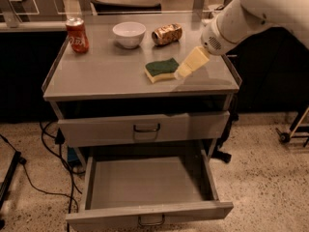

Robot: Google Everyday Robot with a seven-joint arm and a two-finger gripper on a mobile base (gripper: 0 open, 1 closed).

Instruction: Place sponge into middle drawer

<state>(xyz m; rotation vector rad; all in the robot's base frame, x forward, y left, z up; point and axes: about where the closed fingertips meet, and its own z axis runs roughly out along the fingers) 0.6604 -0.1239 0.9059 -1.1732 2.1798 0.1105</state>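
Note:
The robot's gripper will next move to the middle of the sponge (161, 69) on top of the cabinet and close there.
The sponge (161, 69), dark green over pale yellow, lies flat on the cabinet top (106, 76), right of centre. My gripper (183, 71) comes down from the upper right on a white arm, and its cream tip is at the sponge's right end. The middle drawer (149, 210), the lower grey one, is pulled wide out and has nothing in it. The grey drawer above it (145, 128) is pushed in.
On the back of the cabinet top stand a red soda can (77, 35), a white bowl (129, 34) and a crushed gold can (167, 34). Black cables (48, 144) lie on the speckled floor at the left. A wheeled stand (294, 129) is at the right.

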